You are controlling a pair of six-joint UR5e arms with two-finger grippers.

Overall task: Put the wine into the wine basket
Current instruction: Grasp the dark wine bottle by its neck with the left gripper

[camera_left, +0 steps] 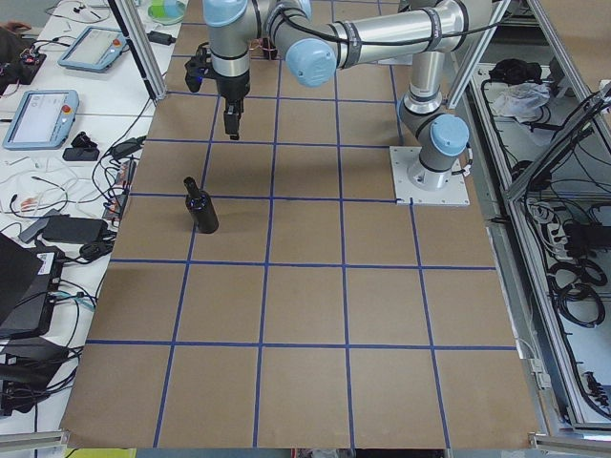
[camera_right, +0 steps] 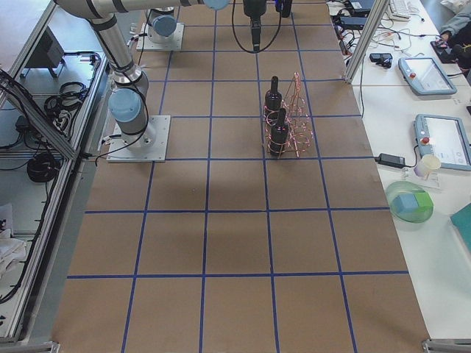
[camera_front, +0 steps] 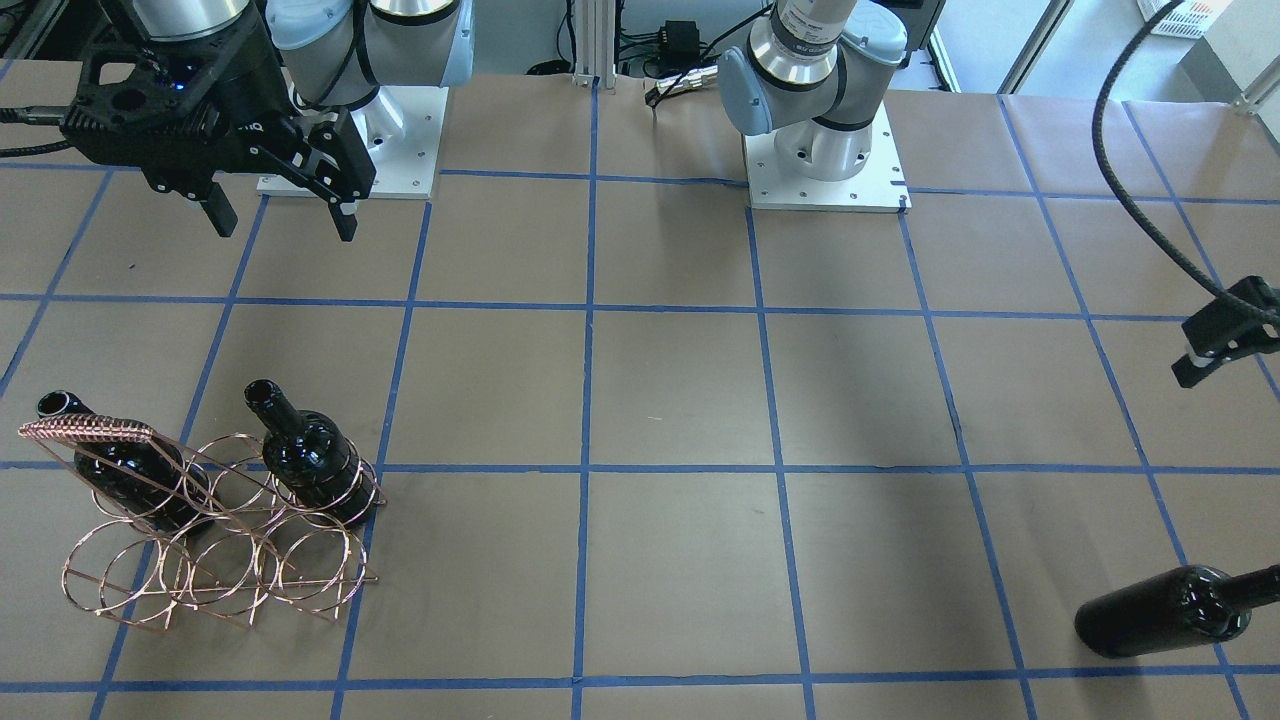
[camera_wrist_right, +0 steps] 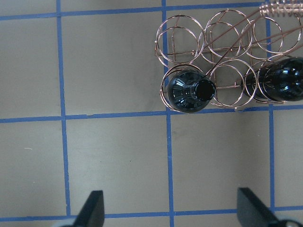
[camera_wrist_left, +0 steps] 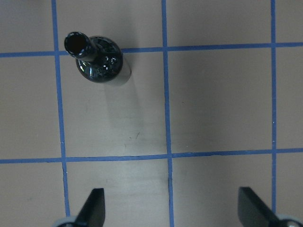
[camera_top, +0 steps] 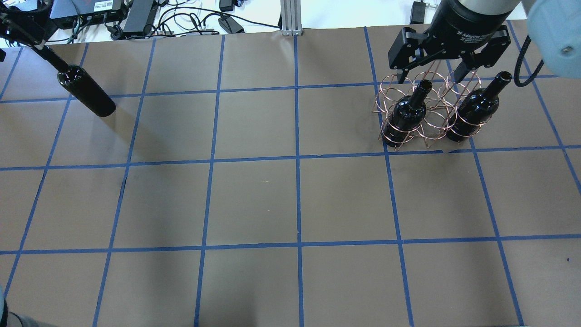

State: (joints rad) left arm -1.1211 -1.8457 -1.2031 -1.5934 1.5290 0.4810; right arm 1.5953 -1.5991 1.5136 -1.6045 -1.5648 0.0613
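Next, I close my left gripper on the neck (camera_front: pixel 1248 589) (camera_wrist_left: pixel 86 50) of the shiny black wine bottle that stands apart from the copper wire wine basket.
One wine bottle (camera_top: pixel 86 93), glossy black, stands upright on the table's left side, apart from the basket; it also shows in the left wrist view (camera_wrist_left: pixel 98 60). My left gripper (camera_wrist_left: pixel 173 210) is open and empty, hovering above the table beside this bottle without touching it. The copper wire wine basket (camera_top: pixel 429 97) stands on the right side and holds two look-alike bottles, one (camera_top: pixel 406 116) at one end and one (camera_top: pixel 472 111) at the other. My right gripper (camera_top: pixel 431 75) is open and empty, raised on the basket's near side.
Blue tape lines divide the brown table (camera_top: pixel 254 200) into squares. The arm bases (camera_front: pixel 825 150) stand at the robot's edge. Cables and power boxes (camera_top: pixel 136 16) lie beyond the far edge.
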